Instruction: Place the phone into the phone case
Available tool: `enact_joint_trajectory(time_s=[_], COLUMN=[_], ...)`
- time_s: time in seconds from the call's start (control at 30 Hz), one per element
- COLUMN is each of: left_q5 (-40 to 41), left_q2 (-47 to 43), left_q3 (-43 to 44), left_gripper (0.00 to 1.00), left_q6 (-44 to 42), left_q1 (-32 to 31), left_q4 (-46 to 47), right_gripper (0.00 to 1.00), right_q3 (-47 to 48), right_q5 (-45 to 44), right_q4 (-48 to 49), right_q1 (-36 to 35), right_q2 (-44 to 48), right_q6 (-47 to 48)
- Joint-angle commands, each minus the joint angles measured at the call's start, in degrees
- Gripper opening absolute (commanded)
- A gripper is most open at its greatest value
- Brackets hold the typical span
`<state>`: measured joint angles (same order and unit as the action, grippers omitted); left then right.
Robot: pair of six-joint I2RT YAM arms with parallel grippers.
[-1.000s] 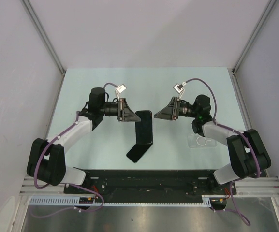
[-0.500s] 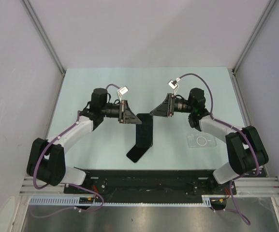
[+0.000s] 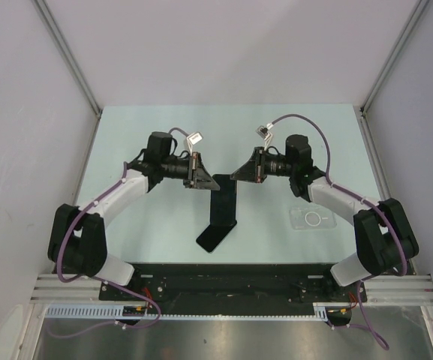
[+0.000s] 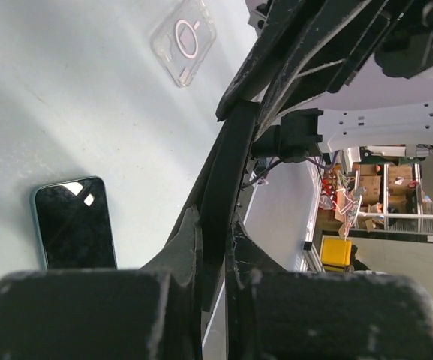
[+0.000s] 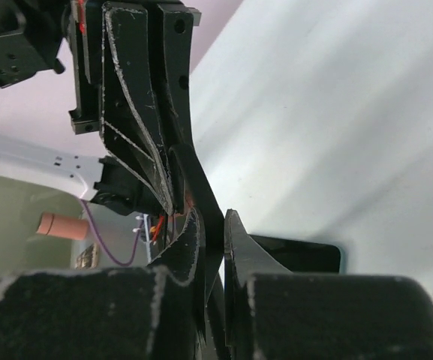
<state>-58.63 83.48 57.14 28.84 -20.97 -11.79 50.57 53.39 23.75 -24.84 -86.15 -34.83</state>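
Next, my left gripper puts the held black phone down on the bare table (image 3: 209, 183) just beyond the second black phone.
A black phone (image 3: 222, 207) is held flat above the table, between both arms. My left gripper (image 3: 209, 182) is shut on its upper left edge; in the left wrist view the phone (image 4: 224, 180) runs edge-on between the fingers of this gripper (image 4: 214, 219). My right gripper (image 3: 236, 175) is shut on the same phone (image 5: 203, 191) from the right, its fingertips (image 5: 213, 217) pinching the thin edge. The clear phone case (image 3: 311, 219) with a white ring lies flat on the table at the right, also seen in the left wrist view (image 4: 184, 40).
A second black phone (image 3: 213, 237) lies flat on the table below the held one, also visible in the left wrist view (image 4: 74, 223) and the right wrist view (image 5: 300, 256). The black base rail (image 3: 224, 279) runs along the near edge.
My right gripper moved a little left from just beside the phone to the phone's top and shut on it. The left gripper kept its hold and kept the phone about level.
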Motion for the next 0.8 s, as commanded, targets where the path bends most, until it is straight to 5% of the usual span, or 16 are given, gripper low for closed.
enact_joint_trajectory(time_s=[0.0,0.17,0.4,0.53,0.67,0.77], left_q5=[5.8,4.1,3.2,5.7,10.0,11.8], left_q2=[1.9,2.6,2.3,4.7,8.4,12.8], left_q3=[2.9,3.8,3.6,5.8,10.7,15.1], left_gripper=[0.00,0.00,0.00,0.00,0.00,0.00], left_q6=[-2.7,-1.9,1.1,-1.1,-6.2,-9.4], left_q1=[-0.3,-0.3,-0.1,0.9,2.0,3.0], left_q4=[-2.7,-1.7,2.4,-0.4,-8.7,-12.4], right_gripper=[0.02,0.30,0.44,0.63,0.99,1.00], right_q3=[3.7,3.7,3.5,3.4,3.2,3.2], right_q5=[-7.9,-5.6,-1.3,-7.4,-14.4,-18.1], right_q4=[-7.5,-7.4,-7.6,-14.6,-20.7,-25.7], right_q1=[-2.3,-0.6,-0.3,0.2,1.3,1.6], right_q2=[2.2,2.3,1.2,2.6,5.4,8.1], right_q6=[2.8,0.6,0.1,3.0,4.6,5.9])
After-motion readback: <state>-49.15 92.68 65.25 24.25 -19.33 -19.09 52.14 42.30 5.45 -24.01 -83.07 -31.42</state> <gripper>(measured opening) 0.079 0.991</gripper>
